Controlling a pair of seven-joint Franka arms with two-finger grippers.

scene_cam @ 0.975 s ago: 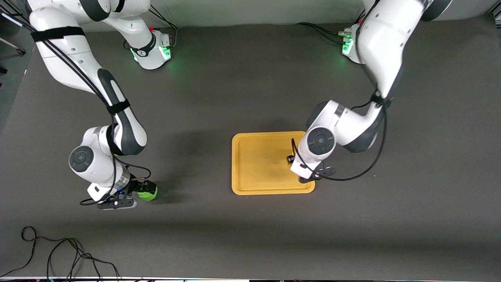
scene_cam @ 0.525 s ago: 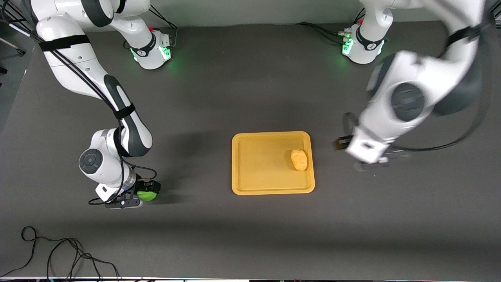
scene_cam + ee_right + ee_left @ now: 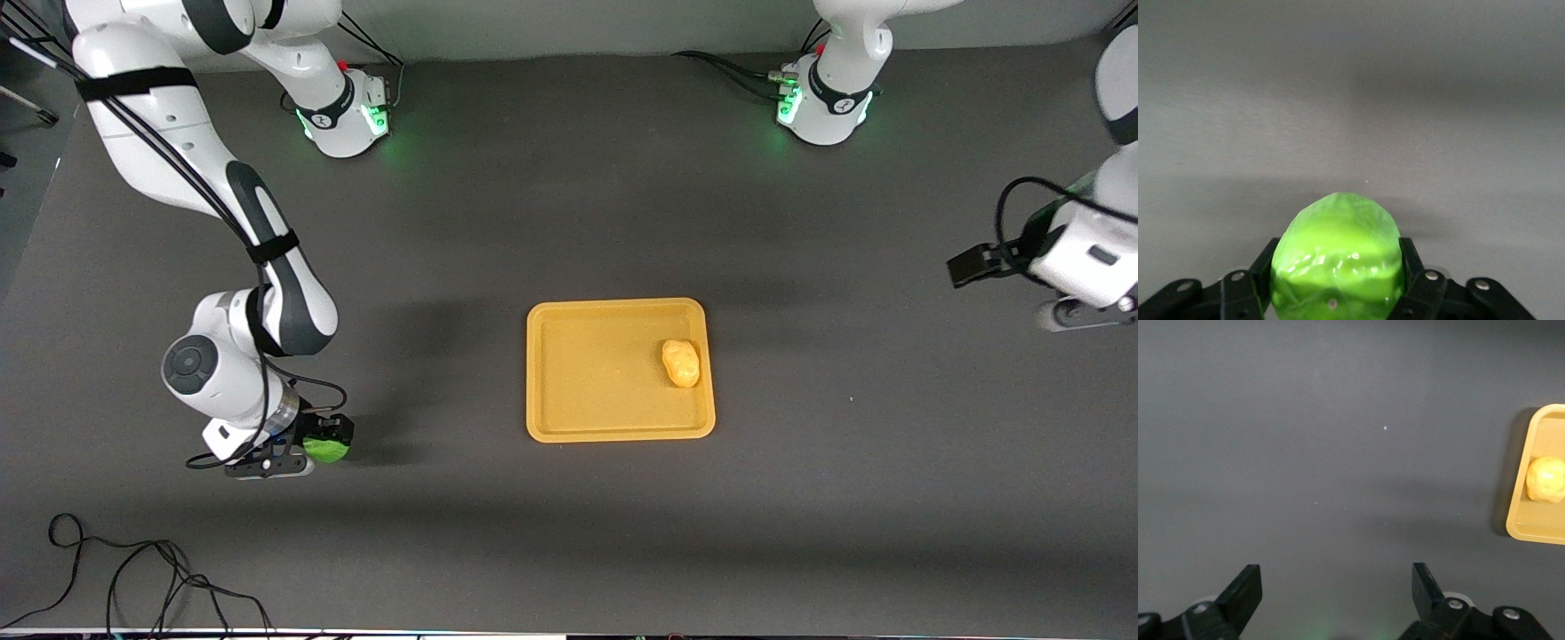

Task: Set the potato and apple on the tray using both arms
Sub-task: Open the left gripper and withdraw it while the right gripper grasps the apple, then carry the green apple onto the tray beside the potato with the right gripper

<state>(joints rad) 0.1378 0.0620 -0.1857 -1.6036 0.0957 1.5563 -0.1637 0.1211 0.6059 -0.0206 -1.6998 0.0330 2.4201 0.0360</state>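
Note:
Next, my right gripper lets go of the green apple in the middle of the yellow-orange tray [image 3: 610, 372], a short gap from the potato.
The yellow-orange tray [image 3: 578, 418] lies mid-table. The potato [image 3: 681, 363] lies in it at the edge toward the left arm's end; it also shows in the left wrist view [image 3: 1545, 479] with the tray's rim [image 3: 1519, 487]. My left gripper [image 3: 969, 265] is open and empty, up over bare table at the left arm's end; its fingertips [image 3: 1245, 587] stand wide apart. My right gripper [image 3: 324, 440] is shut on the green apple [image 3: 327, 451] toward the right arm's end, just above the table. In the right wrist view the apple [image 3: 1336, 257] fills the gap between the fingers [image 3: 1421, 280].
A black cable [image 3: 133, 569] lies looped on the table near the front camera at the right arm's end. The two green-lit bases [image 3: 356, 116] stand along the table's edge farthest from that camera.
My left gripper let go of the potato on the tray, then rose and swung away toward the left arm's end. My right gripper, shut on the apple, shifted only slightly.

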